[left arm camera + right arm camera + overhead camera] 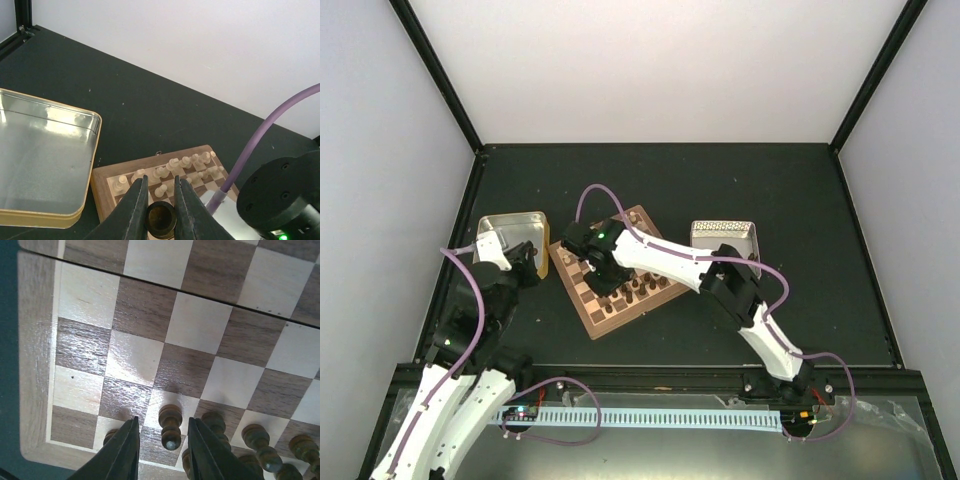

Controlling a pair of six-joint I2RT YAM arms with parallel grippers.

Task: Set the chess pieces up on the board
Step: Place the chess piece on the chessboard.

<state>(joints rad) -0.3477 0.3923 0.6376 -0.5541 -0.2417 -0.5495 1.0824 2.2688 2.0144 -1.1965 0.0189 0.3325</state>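
Observation:
Next, my left gripper releases the dark brown piece on the light edge square [593, 306] by the near corner of the board.
The board [592, 328] lies tilted at mid-table. Cream pieces [180, 163] stand in rows along its far side in the left wrist view. Dark pieces [640, 290] stand along the other side. My left gripper [527, 258] is off the board's left corner; in its wrist view the gripper [161, 178] is shut on a dark brown piece [160, 219], seen from its round top. My right gripper [603, 272] hovers low over the board; in its wrist view the gripper [163, 420] is open, its jaws astride a standing dark pawn [171, 427] without touching it.
A gold-sided tin [515, 238] sits just left of the board and fills the left of the left wrist view [45, 160]. A silver tin [723, 238] sits right of the board, behind the right arm. More dark pieces [260, 440] crowd the board's near edge.

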